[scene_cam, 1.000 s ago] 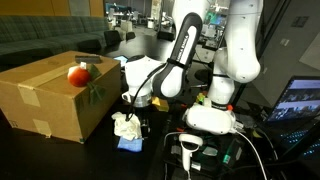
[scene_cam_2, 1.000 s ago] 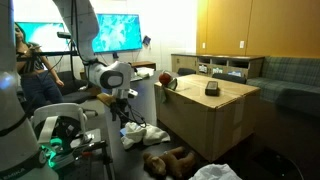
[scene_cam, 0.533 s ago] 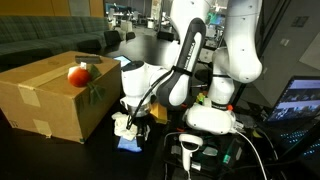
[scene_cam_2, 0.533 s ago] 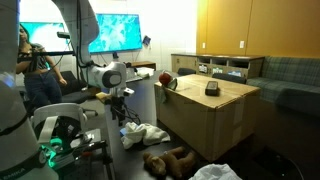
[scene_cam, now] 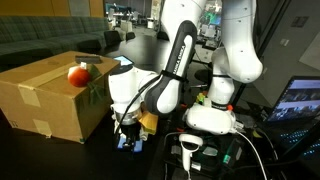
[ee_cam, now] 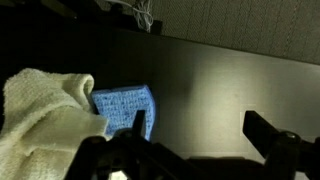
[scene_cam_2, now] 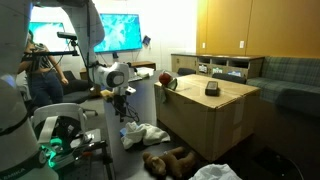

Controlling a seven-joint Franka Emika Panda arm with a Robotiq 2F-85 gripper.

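The small blue sponge beside the cream-white towel is next: my gripper should move over it and close across the blue sponge's middle (scene_cam: pixel 131 145) (ee_cam: pixel 128 118).
My gripper (ee_cam: pixel 200 130) is open, its two dark fingers spread wide with nothing between them. It hangs low over a dark surface. Just to its left in the wrist view lies a small blue sponge (ee_cam: pixel 125 104), with one finger (ee_cam: pixel 140 124) over the sponge's edge. A cream-white towel (ee_cam: pixel 45 115) is bunched further left, overlapping the blue sponge. In both exterior views the gripper (scene_cam: pixel 128 128) (scene_cam_2: pixel 122 108) points down beside a large cardboard box (scene_cam: pixel 50 100), right above the towel and the sponge.
A red ball (scene_cam: pixel 77 73) (scene_cam_2: pixel 167 81) sits on the box top, and a dark object (scene_cam_2: pixel 212 88) lies further along it. A brown plush toy (scene_cam_2: pixel 168 159) lies on the dark surface. The robot base (scene_cam: pixel 210 118), cables and a laptop (scene_cam: pixel 298 100) crowd one side.
The arm has swung toward the front in exterior view 1, keeping the gripper at about the same height over the towel and the sponge. The jaws stayed open.
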